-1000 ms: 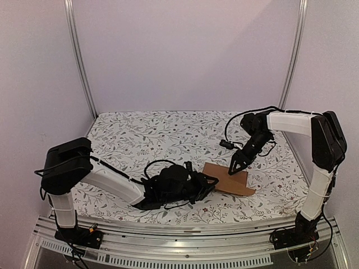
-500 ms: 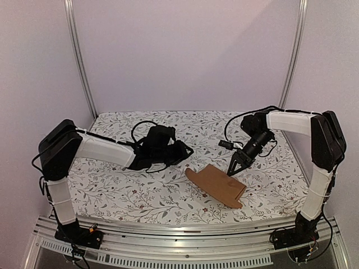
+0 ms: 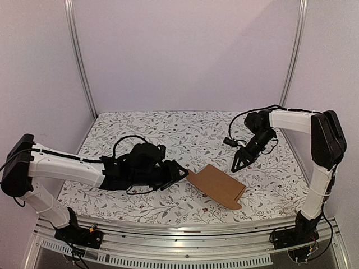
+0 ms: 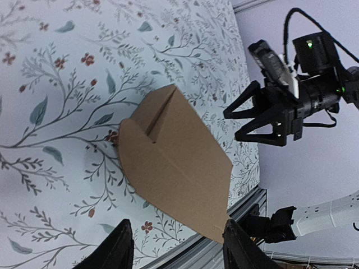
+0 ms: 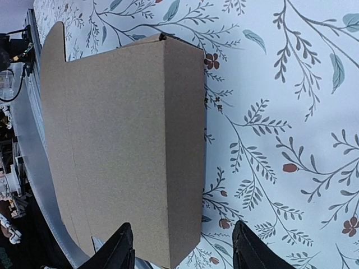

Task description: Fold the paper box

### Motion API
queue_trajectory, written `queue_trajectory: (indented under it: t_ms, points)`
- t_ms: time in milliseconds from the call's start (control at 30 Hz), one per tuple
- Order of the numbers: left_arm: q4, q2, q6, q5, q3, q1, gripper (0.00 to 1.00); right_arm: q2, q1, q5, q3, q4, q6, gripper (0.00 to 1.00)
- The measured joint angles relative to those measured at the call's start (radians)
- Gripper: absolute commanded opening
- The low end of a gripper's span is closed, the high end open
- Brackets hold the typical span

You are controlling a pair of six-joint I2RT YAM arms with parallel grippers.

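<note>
I should close my left gripper on the rounded flap's outer edge (image 3: pixel 202 192) (image 4: pixel 153 203), near the middle of the long side of the paper box that faces the front bar.
The paper box (image 3: pixel 216 186) is plain brown cardboard, sitting with its sides folded up and its front flap sticking out on the flowered table cover near the front edge. My left gripper (image 3: pixel 180 170) is open and empty, just left of the box's rounded flap, not touching it. My right gripper (image 3: pixel 238 163) is open and empty, just behind the box's far edge and apart from it. In the left wrist view the box (image 4: pixel 174 162) lies ahead of the open gripper (image 4: pixel 176 249), with the right gripper (image 4: pixel 252 115) beyond it. In the right wrist view the box (image 5: pixel 123 145) lies ahead of the open gripper (image 5: pixel 182 249).
The flowered table cover (image 3: pixel 168 134) fills the work area. A metal rail (image 3: pixel 185 238) runs along the front edge, close to the box's near corner. Upright metal posts (image 3: pixel 78 61) stand at the back corners against plain walls.
The box has turned and slid away from my right gripper, which has come off its far edge. My left arm swung back from the box, then returned to its left end.
</note>
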Motion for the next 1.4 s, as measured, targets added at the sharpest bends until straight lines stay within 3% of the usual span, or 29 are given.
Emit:
queue_trajectory:
  t_ms: [200, 533, 1067, 1400]
  points:
    - [0.060, 0.084, -0.185, 0.079, -0.099, -0.009, 0.54, 0.020, 0.000, -0.008, -0.013, 0.008, 0.000, 0.58]
    - [0.221, 0.260, -0.256, 0.205, 0.039, -0.018, 0.43, 0.049, 0.004, -0.035, -0.052, 0.011, -0.001, 0.57]
    - [0.426, 0.334, -0.348, 0.249, 0.001, -0.008, 0.14, 0.068, 0.011, -0.104, -0.058, -0.006, -0.013, 0.54]
    - [0.497, 0.362, -0.328, 0.266, -0.014, 0.062, 0.16, 0.075, 0.015, -0.158, -0.058, -0.032, -0.031, 0.53]
